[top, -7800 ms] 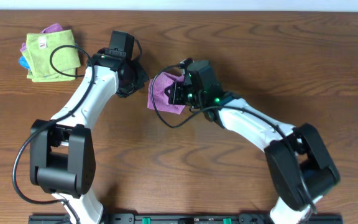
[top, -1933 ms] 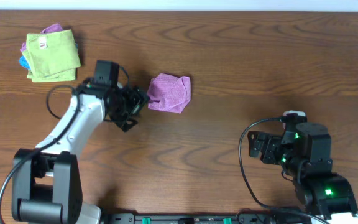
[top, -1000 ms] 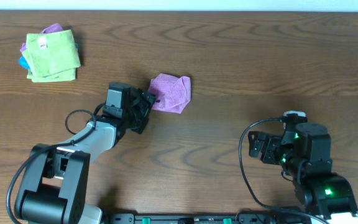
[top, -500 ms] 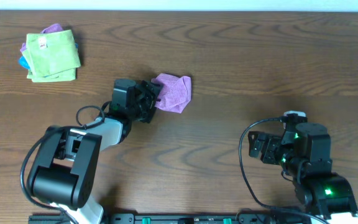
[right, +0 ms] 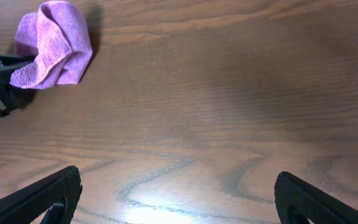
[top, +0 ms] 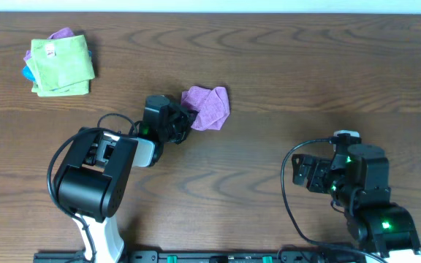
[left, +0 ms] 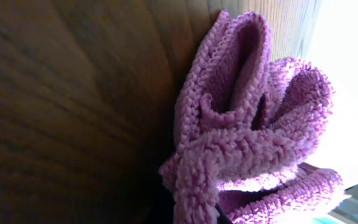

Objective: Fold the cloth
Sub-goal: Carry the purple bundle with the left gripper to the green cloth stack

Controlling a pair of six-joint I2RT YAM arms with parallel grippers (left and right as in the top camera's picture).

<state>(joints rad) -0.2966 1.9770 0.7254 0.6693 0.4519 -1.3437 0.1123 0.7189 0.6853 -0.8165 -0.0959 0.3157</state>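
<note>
The small white tag is on the stack's green cloth (top: 47,51). My left gripper needs to let go of the purple cloth over that tag. The purple cloth still lies crumpled on the table.
The purple cloth (top: 209,107) lies crumpled in a loose bundle on the wooden table, a little left of centre. My left gripper (top: 186,118) reaches in low from the left and is shut on the cloth's near-left edge. In the left wrist view the cloth (left: 247,118) fills much of the right half of the frame, and a rolled fold of it is pinched at the bottom where my left gripper (left: 195,218) meets it. The right wrist view shows the cloth (right: 53,51) far off at the upper left. My right gripper (top: 302,174) rests at the lower right, open, with its fingers (right: 47,194) wide apart over bare wood.
A stack of folded cloths with a green one on top (top: 61,64) lies at the far left of the table. The table's back edge (top: 210,13) runs along the top of the overhead view.
My left gripper moved right and down to the cloth's edge and shut on it. The cloth bunched up and shifted slightly right. The right arm has moved away from the cloth to the lower right and opened its gripper.
</note>
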